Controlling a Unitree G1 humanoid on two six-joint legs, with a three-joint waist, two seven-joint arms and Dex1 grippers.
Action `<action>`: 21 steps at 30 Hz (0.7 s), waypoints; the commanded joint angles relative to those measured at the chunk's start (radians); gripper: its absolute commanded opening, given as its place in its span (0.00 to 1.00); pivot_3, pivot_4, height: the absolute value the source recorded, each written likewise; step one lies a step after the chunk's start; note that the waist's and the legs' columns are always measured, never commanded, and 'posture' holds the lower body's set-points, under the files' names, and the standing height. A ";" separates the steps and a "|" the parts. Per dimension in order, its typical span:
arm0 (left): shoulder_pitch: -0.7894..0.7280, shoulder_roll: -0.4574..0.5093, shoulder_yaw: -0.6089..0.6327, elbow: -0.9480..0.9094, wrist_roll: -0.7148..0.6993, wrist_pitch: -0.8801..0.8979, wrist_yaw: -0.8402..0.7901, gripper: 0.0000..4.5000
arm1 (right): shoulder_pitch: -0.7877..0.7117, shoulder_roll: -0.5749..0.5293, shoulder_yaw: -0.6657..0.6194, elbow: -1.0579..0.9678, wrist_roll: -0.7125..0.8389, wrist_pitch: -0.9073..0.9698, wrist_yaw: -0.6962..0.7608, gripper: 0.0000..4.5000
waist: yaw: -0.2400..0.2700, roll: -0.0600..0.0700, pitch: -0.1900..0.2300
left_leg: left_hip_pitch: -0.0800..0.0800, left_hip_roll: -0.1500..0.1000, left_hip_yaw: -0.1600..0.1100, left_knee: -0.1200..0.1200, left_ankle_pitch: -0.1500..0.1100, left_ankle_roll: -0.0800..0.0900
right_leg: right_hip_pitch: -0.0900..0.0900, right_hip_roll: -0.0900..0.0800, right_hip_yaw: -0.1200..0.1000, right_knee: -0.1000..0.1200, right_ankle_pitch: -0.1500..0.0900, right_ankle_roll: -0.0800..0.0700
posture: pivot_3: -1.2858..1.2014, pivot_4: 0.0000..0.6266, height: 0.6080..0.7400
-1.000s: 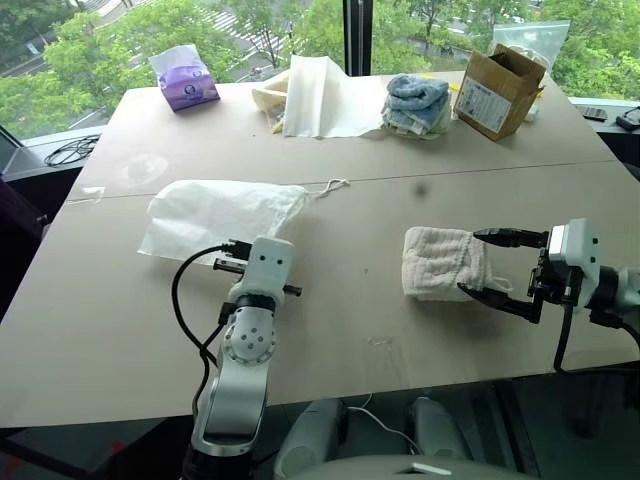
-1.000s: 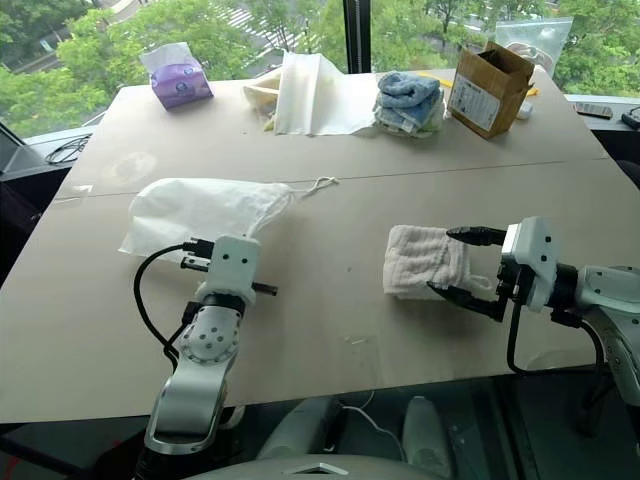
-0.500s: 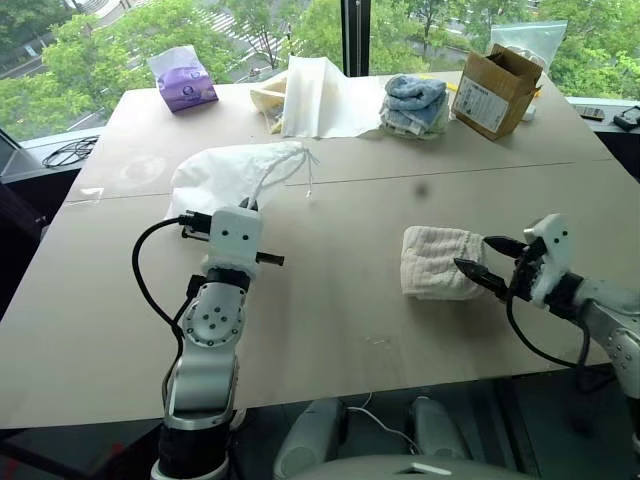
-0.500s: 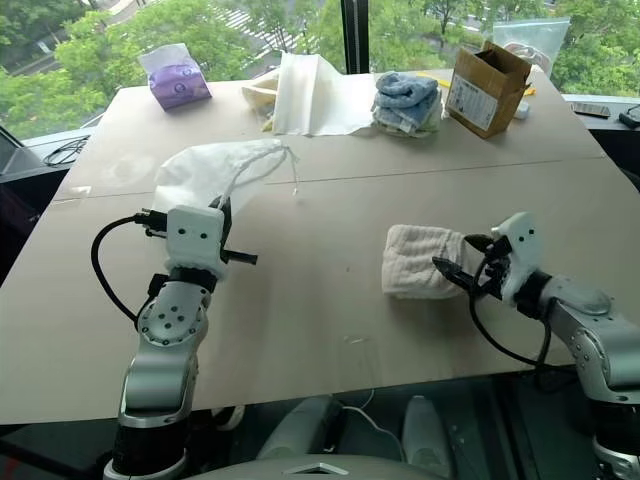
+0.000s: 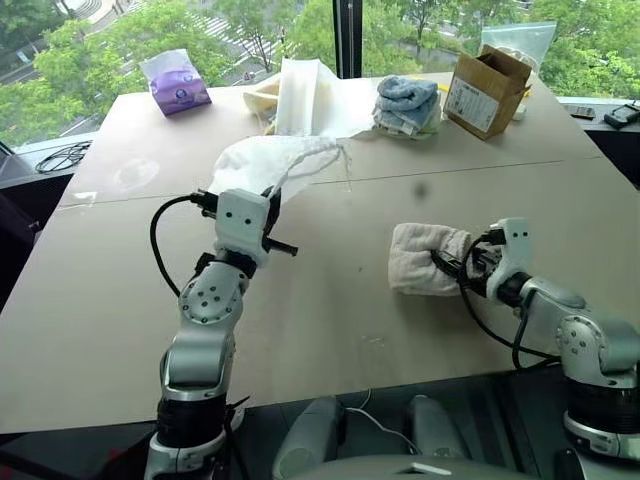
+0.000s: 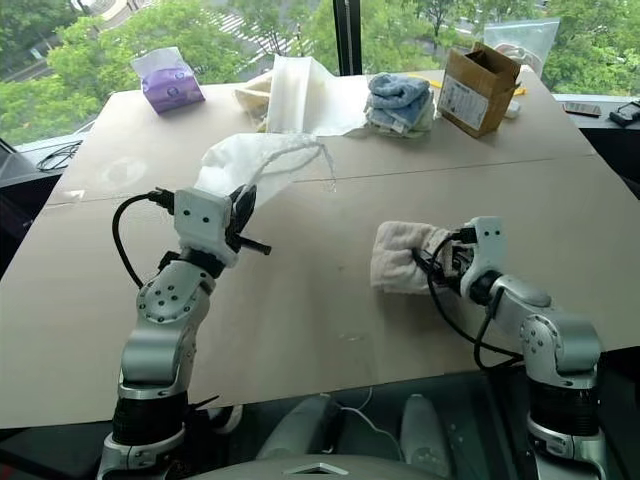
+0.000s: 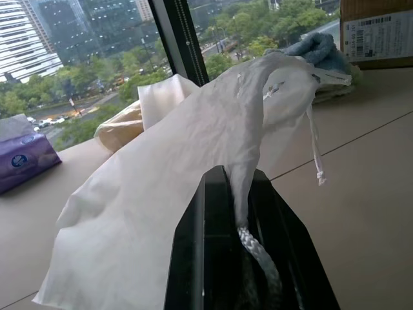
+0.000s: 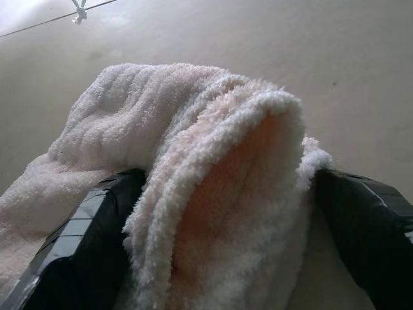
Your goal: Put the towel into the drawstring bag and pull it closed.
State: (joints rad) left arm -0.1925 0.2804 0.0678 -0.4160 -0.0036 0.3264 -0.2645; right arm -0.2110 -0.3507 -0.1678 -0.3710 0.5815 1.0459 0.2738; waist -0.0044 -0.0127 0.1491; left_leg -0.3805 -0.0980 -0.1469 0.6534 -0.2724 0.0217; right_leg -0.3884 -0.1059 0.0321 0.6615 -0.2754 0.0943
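My left gripper pinches the drawstring bag's slack opening at its corner; it should lay the bag down, then take the opening's edge nearer the middle (image 7: pixel 257 97).
The drawstring bag (image 5: pixel 272 160), thin white crinkly fabric, hangs lifted off the table (image 5: pixel 330 300) at the middle left. My left gripper (image 5: pixel 266 205) is shut on its fabric and cord. In the left wrist view the bag (image 7: pixel 193 142) drapes up from the closed fingers (image 7: pixel 213 258), and a thin cord (image 7: pixel 314 145) dangles from its mouth. The towel (image 5: pixel 415 258), off-white and ribbed, lies folded on the table at the right. My right gripper (image 5: pixel 455 266) stands open, level with the towel's near edge. In the right wrist view the towel (image 8: pixel 213 129) bulges between the two spread fingers (image 8: pixel 84 239).
Along the table's far edge sit a purple tissue pack (image 5: pixel 175 80), long white and cream cloth sheets (image 5: pixel 305 95), stacked blue-and-white towels (image 5: pixel 408 103) and an open cardboard box (image 5: pixel 487 90). A seam (image 5: pixel 500 168) crosses the tabletop behind the towel.
My left gripper has risen and moved forward, lifting the bag off the table. My right gripper has rolled, dropped and pushed in around the towel's near edge, still open.
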 commanded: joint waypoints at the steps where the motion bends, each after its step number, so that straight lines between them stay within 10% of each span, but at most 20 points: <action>1: -0.045 0.009 -0.002 0.008 -0.037 -0.006 -0.029 0.01 | 0.035 -0.015 0.112 -0.025 0.016 0.073 0.039 0.95 | -0.008 -0.001 0.000 | 0.000 0.000 0.000 0.000 0.000 0.000 | 0.000 0.000 0.000 0.000 0.000 0.000 | 0.52 0.24 1.00; 11: -0.147 0.075 -0.009 0.118 -0.125 -0.063 -0.188 0.00 | 0.012 0.072 0.011 -0.051 0.165 0.124 0.061 0.05 | -0.011 -0.001 0.000 | -0.001 0.000 0.000 0.000 0.000 0.000 | -0.001 0.000 0.000 0.000 0.000 0.000 | 0.52 0.24 1.00; 21: -0.213 0.115 -0.003 0.209 -0.237 -0.087 -0.344 0.00 | -0.128 0.238 -0.209 -0.046 0.546 0.140 -0.054 0.01 | -0.013 0.000 0.000 | -0.005 0.000 0.001 -0.001 0.001 -0.001 | -0.008 0.000 0.002 0.002 0.000 0.000 | 0.52 0.24 1.00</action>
State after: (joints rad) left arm -0.3860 0.3758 0.0477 -0.2015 -0.2063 0.2706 -0.5753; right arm -0.3077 -0.1328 -0.3356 -0.3979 1.0091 1.1968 0.2563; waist -0.0172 -0.0127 0.1494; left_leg -0.3853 -0.0977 -0.1461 0.6523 -0.2718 0.0209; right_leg -0.3968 -0.1056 0.0345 0.6638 -0.2752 0.0941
